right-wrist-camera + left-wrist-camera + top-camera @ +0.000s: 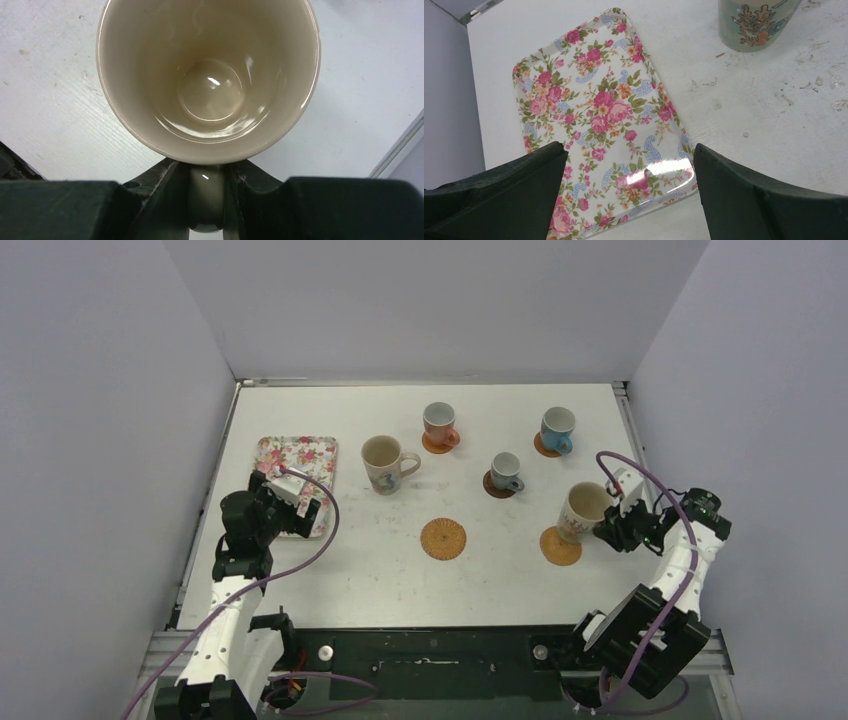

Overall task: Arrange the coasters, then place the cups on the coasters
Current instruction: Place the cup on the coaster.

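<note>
Next, my right gripper releases the large cream cup, now held just beyond a coaster, setting it down on the orange woven coaster (pixel 562 544) that is just below it.
My right gripper (pixel 608 531) (pixel 207 190) is shut on the handle of a large cream cup (pixel 582 510) (pixel 209 75), which is held just beyond an orange woven coaster (pixel 560 546). A second orange woven coaster (pixel 443 538) lies bare at mid-table. The other cream cup (pixel 384 463) (pixel 756 22) stands directly on the table. The salmon-pink cup (pixel 438 423), the light blue cup (pixel 557 428) and the small grey cup (pixel 505 470) each stand on a coaster. My left gripper (pixel 290 502) (pixel 630 175) hangs open over the tray's near end.
A rectangular floral tray (pixel 297 480) (pixel 599 115) lies at the left of the table, with nothing on it. White walls enclose the table on three sides. A metal rail runs along the right edge (pixel 632 430).
</note>
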`<state>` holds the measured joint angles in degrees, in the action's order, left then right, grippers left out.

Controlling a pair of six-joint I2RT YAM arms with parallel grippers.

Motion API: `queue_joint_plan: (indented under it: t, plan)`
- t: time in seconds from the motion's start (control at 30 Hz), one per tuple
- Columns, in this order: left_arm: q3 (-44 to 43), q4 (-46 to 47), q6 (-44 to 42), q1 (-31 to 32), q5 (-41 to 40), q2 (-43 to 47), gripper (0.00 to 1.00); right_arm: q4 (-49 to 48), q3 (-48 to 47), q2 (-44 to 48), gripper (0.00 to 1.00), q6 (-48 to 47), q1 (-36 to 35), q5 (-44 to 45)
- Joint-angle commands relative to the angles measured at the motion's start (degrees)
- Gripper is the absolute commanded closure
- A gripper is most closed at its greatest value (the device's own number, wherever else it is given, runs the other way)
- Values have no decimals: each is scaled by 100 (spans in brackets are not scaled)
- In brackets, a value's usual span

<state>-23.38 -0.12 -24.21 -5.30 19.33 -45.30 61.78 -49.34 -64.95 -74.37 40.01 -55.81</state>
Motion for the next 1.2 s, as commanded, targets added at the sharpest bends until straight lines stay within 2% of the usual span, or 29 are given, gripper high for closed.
queue_joint_plan:
  t: [0.0,0.5,0.8,1.17]
  plan:
    - [0,268,-14,11,92,47,3,-286,-58,-40,100,182,-196,-402]
    - [0,250,-23,11,123,47,3,-166,93,-173,100,-77,-390,-105]
    - [13,236,-40,18,170,56,3,376,106,-303,100,-566,-397,-180]
    - [13,219,-49,11,176,88,3,202,254,-185,100,-531,-389,-178]
